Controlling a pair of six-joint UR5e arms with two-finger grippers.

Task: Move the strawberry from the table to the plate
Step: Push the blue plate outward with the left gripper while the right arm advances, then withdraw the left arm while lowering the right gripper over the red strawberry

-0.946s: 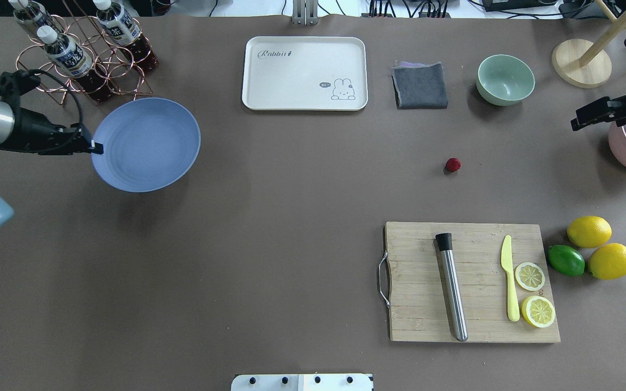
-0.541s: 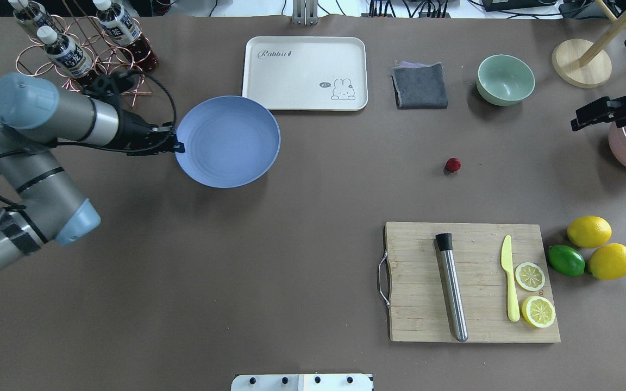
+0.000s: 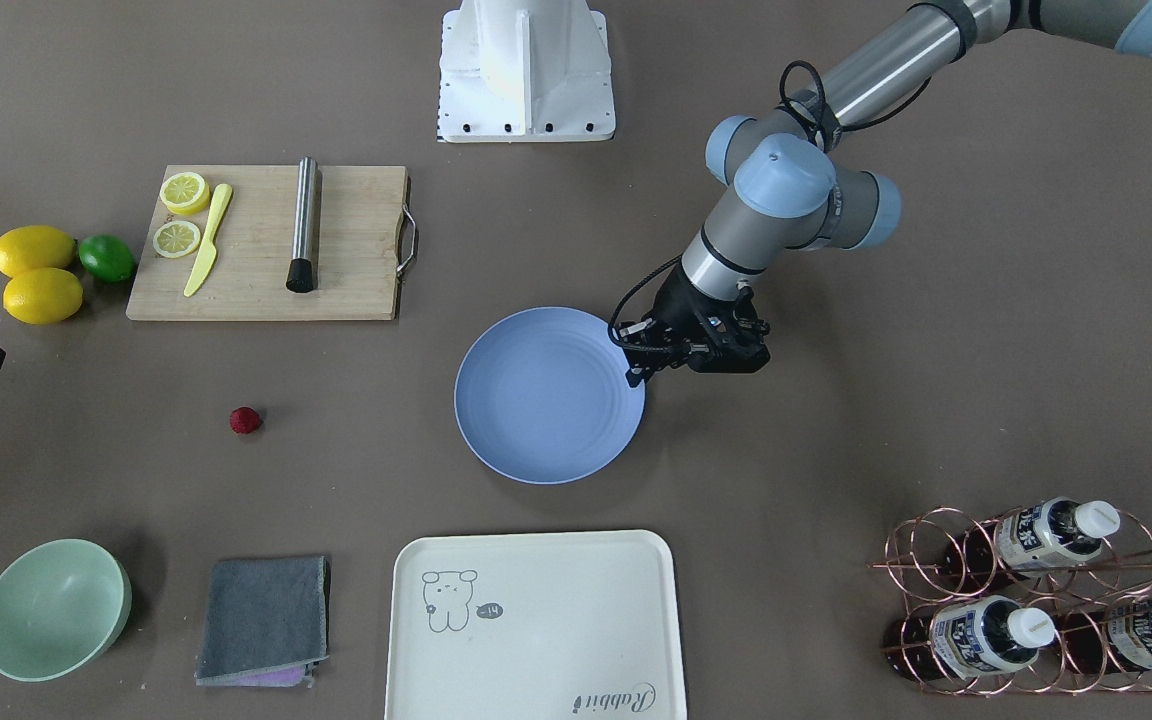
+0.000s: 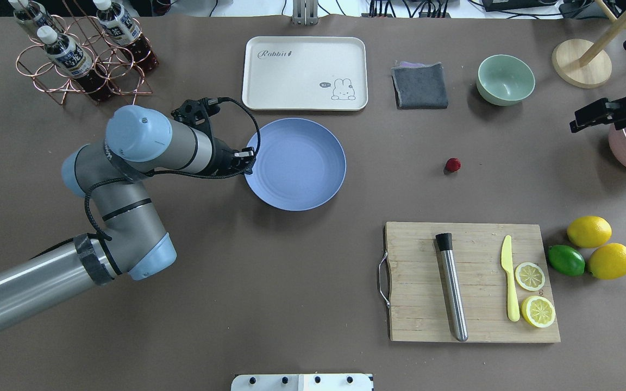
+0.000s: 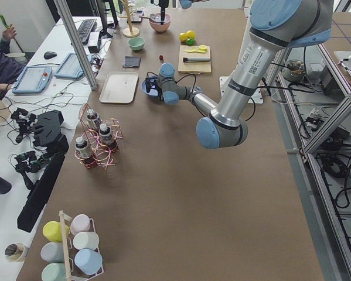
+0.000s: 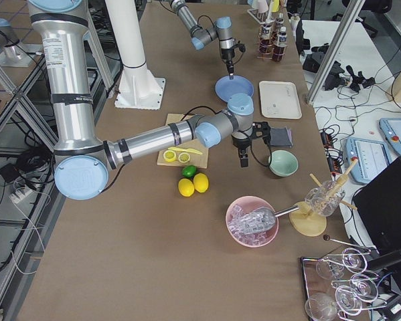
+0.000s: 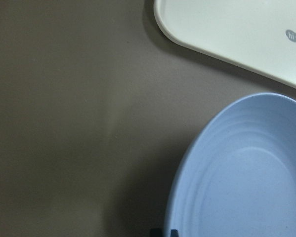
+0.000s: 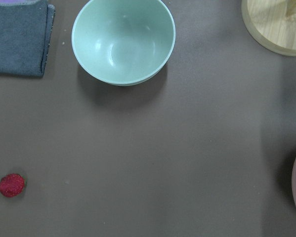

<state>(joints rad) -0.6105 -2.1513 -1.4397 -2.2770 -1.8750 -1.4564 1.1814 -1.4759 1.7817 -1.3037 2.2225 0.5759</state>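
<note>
My right gripper should close next around the middle of the strawberry (image 3: 246, 420) (image 8: 11, 185), which lies between the cutting board and the grey cloth.
The strawberry (image 4: 452, 164) (image 3: 245, 420), small and dark red, lies alone on the brown table (image 4: 291, 271), right of centre. It also shows at the lower left of the right wrist view (image 8: 11, 185). The blue plate (image 4: 295, 164) (image 3: 549, 395) (image 7: 246, 182) is mid-table, just in front of the cream tray. My left gripper (image 4: 248, 157) (image 3: 636, 370) is shut on its left rim. Whether the plate rests on the table or hangs just above it is unclear. My right gripper (image 4: 576, 122) hovers far right, well beyond the strawberry; its jaws are wide open.
A cream tray (image 4: 305, 73), grey cloth (image 4: 420, 86) and green bowl (image 4: 505, 79) line the far side. A cutting board (image 4: 416, 271) with muddler, knife and lemon slices sits front right, lemons and a lime (image 4: 590, 252) beside it. A bottle rack (image 4: 82, 51) stands far left.
My left arm has carried the plate rightward from the table's left side to the middle, in front of the tray. The strawberry and the right arm have stayed put.
</note>
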